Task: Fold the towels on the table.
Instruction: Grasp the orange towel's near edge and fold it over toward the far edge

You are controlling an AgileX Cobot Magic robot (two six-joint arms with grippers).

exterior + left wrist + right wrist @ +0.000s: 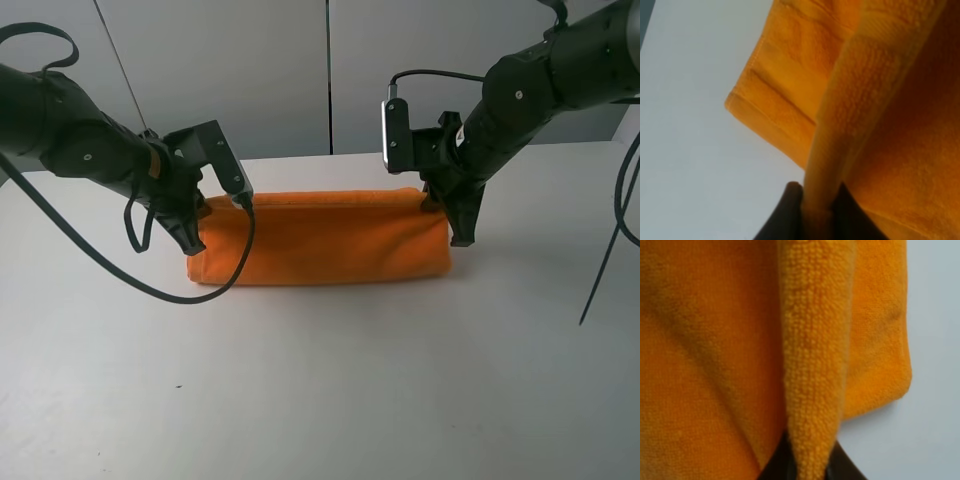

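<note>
Next, my right gripper releases the orange towel's top layer, now held raised above the lower layer, over the far corner of its lower layer [427, 193] [879, 399].
The orange towel [320, 240] lies folded over into a long band across the middle of the white table [320, 390]. My left gripper [195, 222] is at its left end, shut on a pinched ridge of the towel [840, 125] that rises between the dark fingertips [785, 215]. At the right end my right gripper [455, 215] is likewise shut on a raised fold of the towel [815, 365] squeezed between its fingertips [776, 467]. Both grips hold the top layer above the lower layer. No label shows.
Black cables hang from both arms, one looping over the towel's left end [235, 265], another trailing at the far right [610, 250]. A grey panelled wall [330, 70] stands behind the table's far edge.
</note>
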